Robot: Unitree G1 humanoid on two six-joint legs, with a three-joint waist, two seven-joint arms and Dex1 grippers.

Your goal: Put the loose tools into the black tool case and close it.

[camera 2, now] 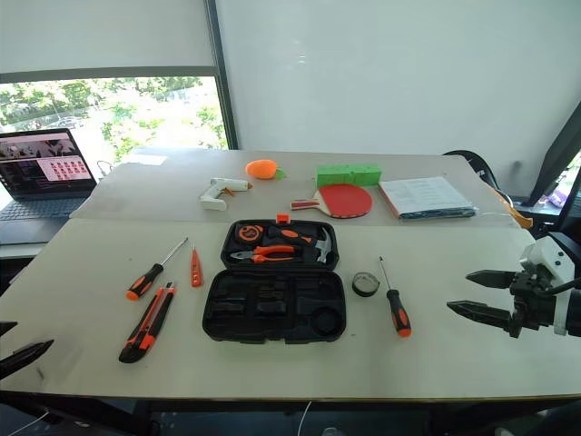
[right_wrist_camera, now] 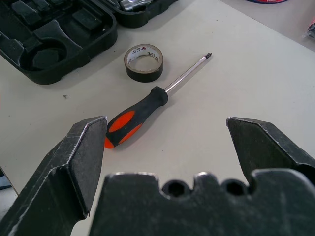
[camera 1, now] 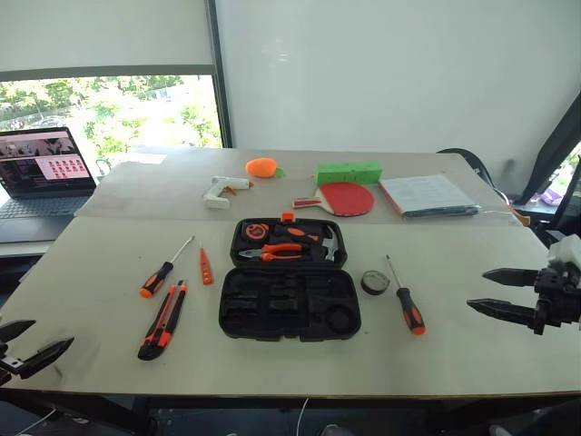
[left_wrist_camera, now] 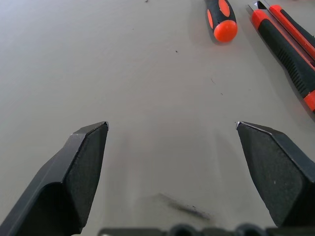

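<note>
The screwdriver lying next to the utility knife has a thick black-and-orange handle [camera 1: 155, 282] [left_wrist_camera: 221, 11], which my left gripper needs to close on next.
The black tool case [camera 1: 289, 292] lies open in the middle of the table, with orange-handled tools in its far half and empty slots in its near half. Left of it lie a screwdriver [camera 1: 164, 269], a utility knife [camera 1: 163, 320] and a small orange pointed piece [camera 1: 206, 267]. To the case's right are a dark tape roll [camera 1: 375, 282] and a second screwdriver [camera 1: 405, 299]. My left gripper [camera 1: 23, 345] hovers open at the table's near left corner. My right gripper [camera 1: 501, 293] hangs open at the right, apart from the second screwdriver [right_wrist_camera: 147, 106] and tape roll [right_wrist_camera: 143, 62].
Behind the case lie a white glue gun [camera 1: 221, 189], an orange toy [camera 1: 261, 167], a green block [camera 1: 349, 173], a red paddle [camera 1: 342, 198] and a stack of papers [camera 1: 428, 194]. A laptop [camera 1: 42, 177] stands at the far left.
</note>
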